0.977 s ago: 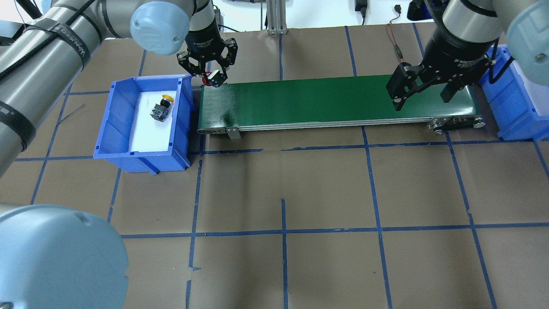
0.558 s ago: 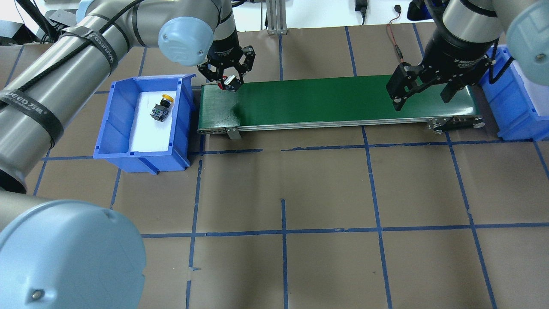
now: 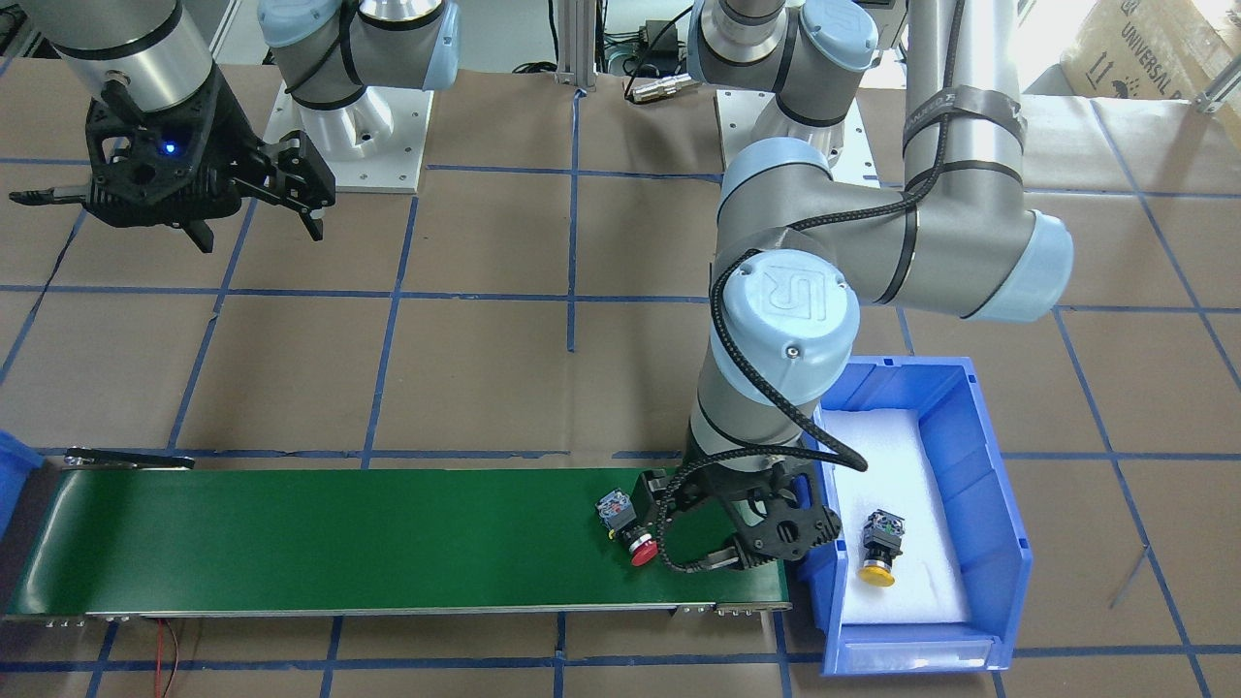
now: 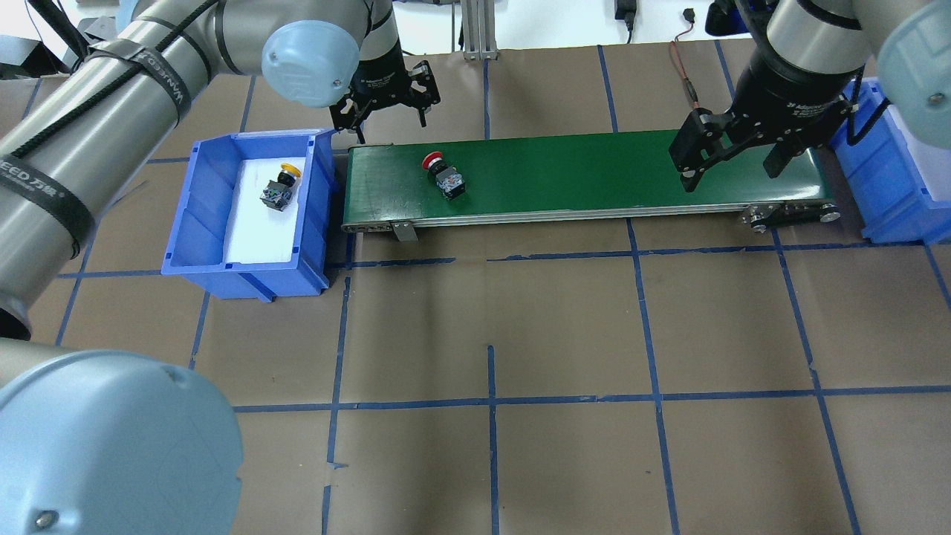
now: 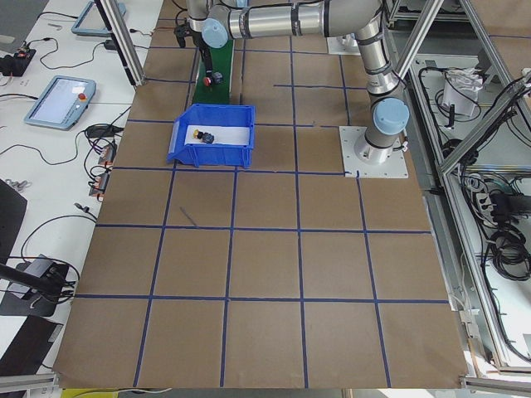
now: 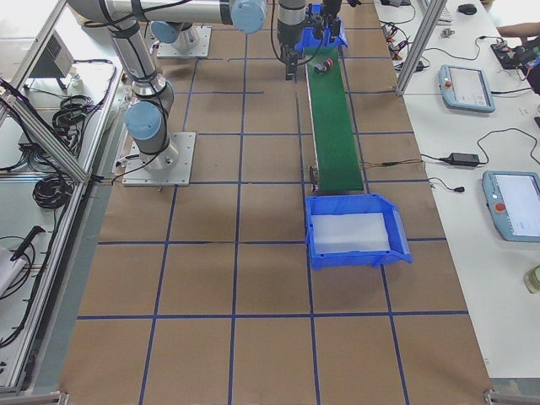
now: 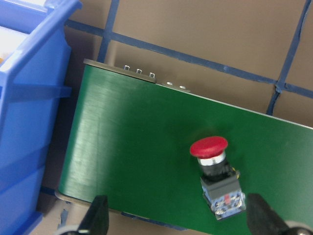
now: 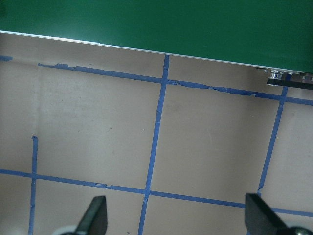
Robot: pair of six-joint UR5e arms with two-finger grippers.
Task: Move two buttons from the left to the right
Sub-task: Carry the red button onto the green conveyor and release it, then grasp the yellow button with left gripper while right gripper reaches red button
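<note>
My left gripper needs to next move to the yellow button's black body (image 3: 881,546) on the white foam of the blue bin and close there.
The red button (image 4: 442,174) lies on its side on the left part of the green conveyor belt (image 4: 594,171); it also shows in the front view (image 3: 627,528) and the left wrist view (image 7: 215,176). The yellow button (image 4: 280,187) lies on white foam in the left blue bin (image 4: 193,215), also seen in the front view (image 3: 880,553). My left gripper (image 4: 388,113) is open and empty, above the belt's left end, just behind the red button. My right gripper (image 4: 732,163) is open and empty, above the table in front of the belt.
A second blue bin (image 4: 884,186) stands just past the belt's right end. The belt runs across the far half of the brown table with its blue tape grid (image 4: 490,401). A red cable (image 4: 683,70) lies behind the belt.
My left gripper held the red button over the belt's left end. It has opened and drawn back, and the button now lies on the belt further right. The right arm has not moved.
</note>
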